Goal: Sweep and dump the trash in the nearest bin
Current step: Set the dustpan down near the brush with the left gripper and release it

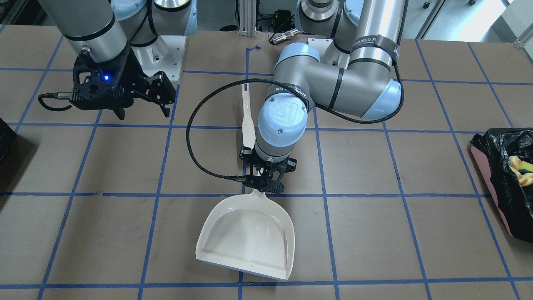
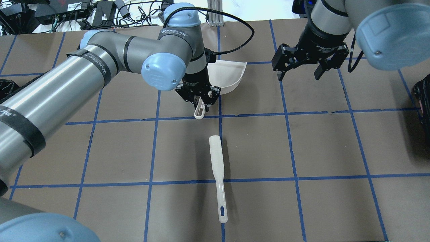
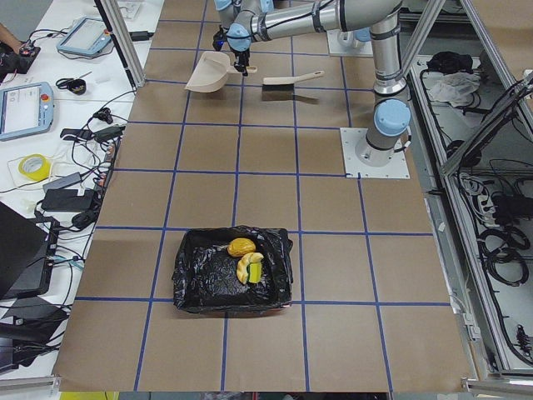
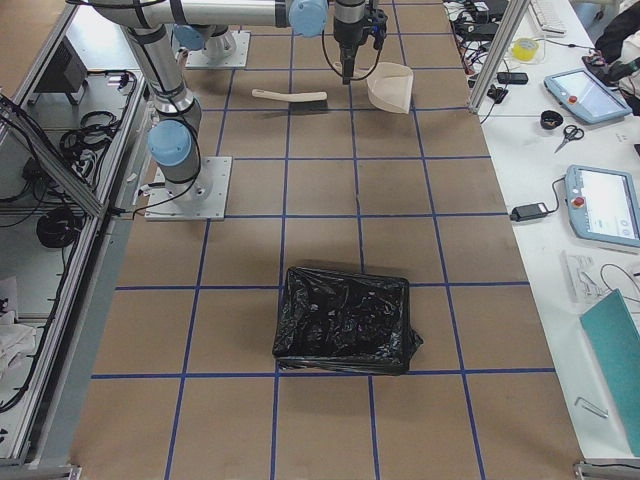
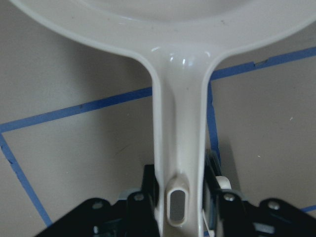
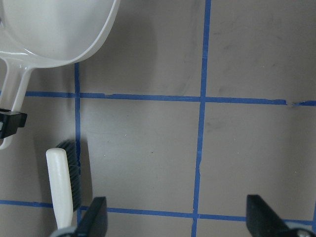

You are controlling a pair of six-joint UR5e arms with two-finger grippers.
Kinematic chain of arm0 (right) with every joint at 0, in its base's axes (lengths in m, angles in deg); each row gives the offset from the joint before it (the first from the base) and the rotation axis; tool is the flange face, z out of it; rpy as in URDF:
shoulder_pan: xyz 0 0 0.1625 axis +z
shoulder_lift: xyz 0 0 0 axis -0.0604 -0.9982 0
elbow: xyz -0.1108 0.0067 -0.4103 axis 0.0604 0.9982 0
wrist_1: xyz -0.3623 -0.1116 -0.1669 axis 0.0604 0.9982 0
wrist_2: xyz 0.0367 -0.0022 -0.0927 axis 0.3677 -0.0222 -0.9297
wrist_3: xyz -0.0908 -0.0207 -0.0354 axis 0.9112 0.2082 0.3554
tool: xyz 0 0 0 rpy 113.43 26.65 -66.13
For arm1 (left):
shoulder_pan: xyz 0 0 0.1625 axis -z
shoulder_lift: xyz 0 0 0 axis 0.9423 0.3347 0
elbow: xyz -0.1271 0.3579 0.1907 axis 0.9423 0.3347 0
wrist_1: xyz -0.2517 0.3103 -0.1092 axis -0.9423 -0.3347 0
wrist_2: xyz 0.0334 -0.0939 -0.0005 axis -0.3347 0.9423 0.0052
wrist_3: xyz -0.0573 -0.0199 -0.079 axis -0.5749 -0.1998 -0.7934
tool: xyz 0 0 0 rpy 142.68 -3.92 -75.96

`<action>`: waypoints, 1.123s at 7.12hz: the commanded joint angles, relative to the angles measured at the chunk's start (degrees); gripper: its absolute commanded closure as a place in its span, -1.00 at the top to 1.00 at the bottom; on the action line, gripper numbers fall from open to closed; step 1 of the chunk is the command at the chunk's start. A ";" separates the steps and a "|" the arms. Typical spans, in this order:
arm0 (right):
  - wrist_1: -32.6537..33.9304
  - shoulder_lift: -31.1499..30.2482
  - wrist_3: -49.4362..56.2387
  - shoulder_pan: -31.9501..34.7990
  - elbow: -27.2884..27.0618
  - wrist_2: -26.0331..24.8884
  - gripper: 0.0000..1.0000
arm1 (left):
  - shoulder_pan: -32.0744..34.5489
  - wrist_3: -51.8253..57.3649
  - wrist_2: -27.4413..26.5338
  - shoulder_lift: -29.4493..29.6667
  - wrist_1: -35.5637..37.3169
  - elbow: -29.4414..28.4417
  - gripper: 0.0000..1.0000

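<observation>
I need to set the white dustpan down with my left gripper across the blue tape lines [image 1: 234,237], in front of the white brush.
The three trash pieces lie inside the black-bag-lined bin [image 3: 187,287]: the yellow-orange lump [image 3: 241,247], the pale crescent [image 3: 245,268] and the green-and-yellow sponge wedge [image 3: 254,273]. They also show in the front view [image 1: 522,171], where the bin's pink side [image 1: 485,171] sits at the right edge. My left gripper [image 2: 200,101] is shut on the handle [image 5: 178,148] of the white dustpan [image 1: 245,237], which is held up above the table mid-field. My right gripper [image 2: 299,72] is open and empty, hovering apart from the dustpan.
The white brush [image 2: 218,178] lies flat on the table behind the dustpan, between the arms, and shows in the right wrist view [image 6: 61,192]. A second black bin [image 4: 345,320] stands at the table's end on my right side.
</observation>
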 commanded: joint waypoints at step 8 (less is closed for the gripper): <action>0.52 0.12 0.20 0.00 0.00 -2.00 1.00 | 3.30 -5.98 0.23 3.08 8.29 3.15 -1.00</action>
